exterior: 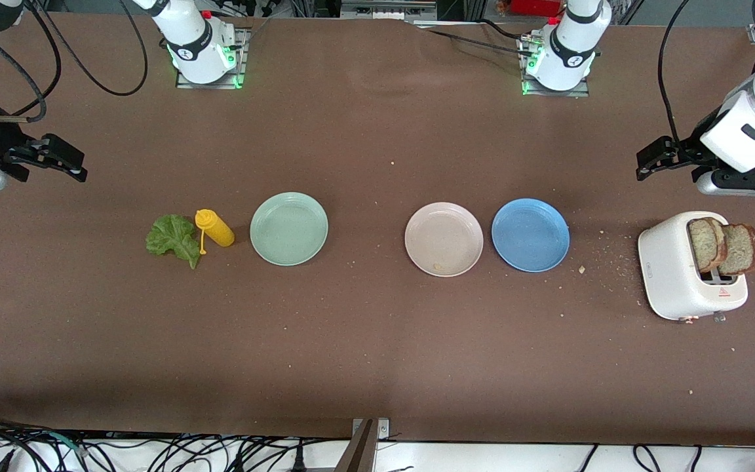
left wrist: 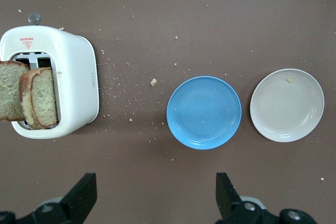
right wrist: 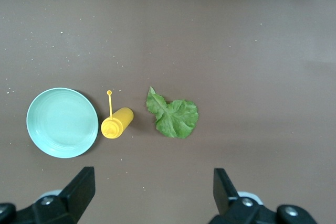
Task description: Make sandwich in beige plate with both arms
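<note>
Next, my left gripper grabs the bread slice nearer the blue plate by its crust end [exterior: 717, 223] [left wrist: 44, 125], farthest from the toaster's knob.
The beige plate [exterior: 444, 239] [left wrist: 286, 105] lies mid-table with only a crumb on it. Two tan bread slices [exterior: 723, 246] [left wrist: 32, 99] with dark crust stand up out of a white toaster [exterior: 672, 269] [left wrist: 73, 77] at the left arm's end. A crinkled green lettuce leaf [exterior: 173, 239] [right wrist: 174, 116] lies flat on the table at the right arm's end. My left gripper [exterior: 651, 159] [left wrist: 156, 187] hangs open over bare table beside the toaster, holding nothing. My right gripper [exterior: 66, 159] [right wrist: 153, 182] hangs open over bare table beside the lettuce, also holding nothing.
A blue plate [exterior: 530, 235] [left wrist: 203, 112] sits between the beige plate and the toaster. A mint-green plate [exterior: 289, 229] [right wrist: 62, 123] and a yellow squeeze bottle [exterior: 215, 228] [right wrist: 117, 123] on its side lie beside the lettuce. Crumbs are scattered by the toaster.
</note>
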